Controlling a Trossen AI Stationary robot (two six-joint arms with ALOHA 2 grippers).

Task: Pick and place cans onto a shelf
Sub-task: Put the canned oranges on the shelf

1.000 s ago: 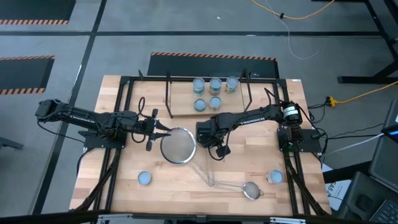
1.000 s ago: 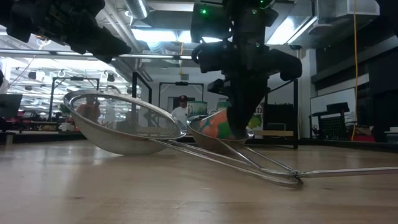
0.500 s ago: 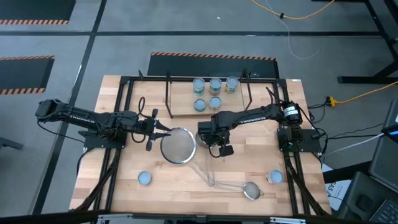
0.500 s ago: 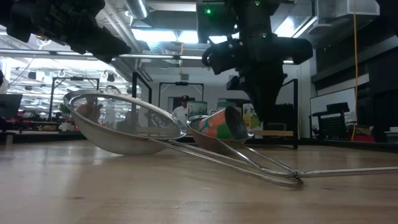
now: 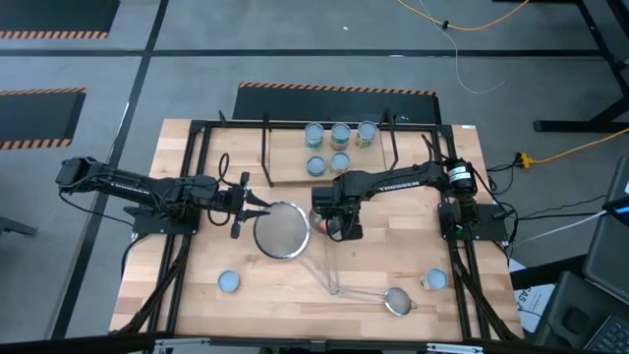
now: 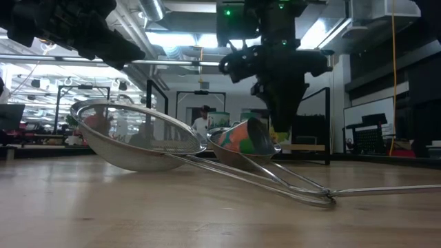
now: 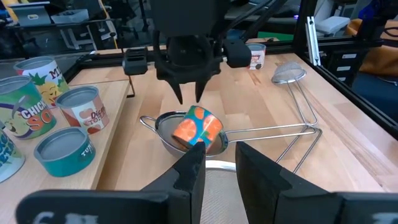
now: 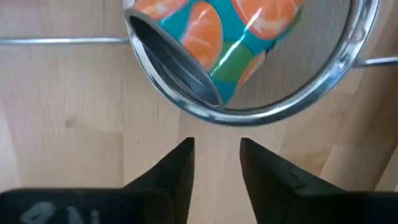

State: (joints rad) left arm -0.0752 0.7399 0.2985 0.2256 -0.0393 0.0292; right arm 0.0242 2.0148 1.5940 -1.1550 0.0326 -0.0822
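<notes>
The orange-and-teal can is lying tipped in the middle-sized steel strainer, so I need to first use my right gripper to lift it out by the can's rim (image 8: 213,98) and stand it upright.
An orange-and-teal can (image 7: 196,127) lies tipped on its side in the bowl of a small steel strainer (image 7: 163,134), its pale top (image 8: 171,62) toward my right wrist camera. My right gripper (image 5: 336,228) hangs just to the right of the can, fingers pointing down and a little apart (image 7: 189,96), touching nothing. My left gripper (image 5: 254,208) is open and empty at the left rim of a large strainer (image 5: 282,231). Several cans (image 5: 339,133) stand on the shelf's wooden board (image 5: 285,177) at the far side.
The two strainers' long wire handles (image 5: 329,275) run toward the near edge. A third small strainer (image 5: 398,300) lies near right. Loose cans stand near left (image 5: 228,281) and near right (image 5: 435,280). A black frame (image 5: 197,147) edges the table.
My right gripper has risen from low beside the can, swung toward the table's right, then come back a little toward the left and far side, still right of the can. The can stays tipped in the small strainer.
</notes>
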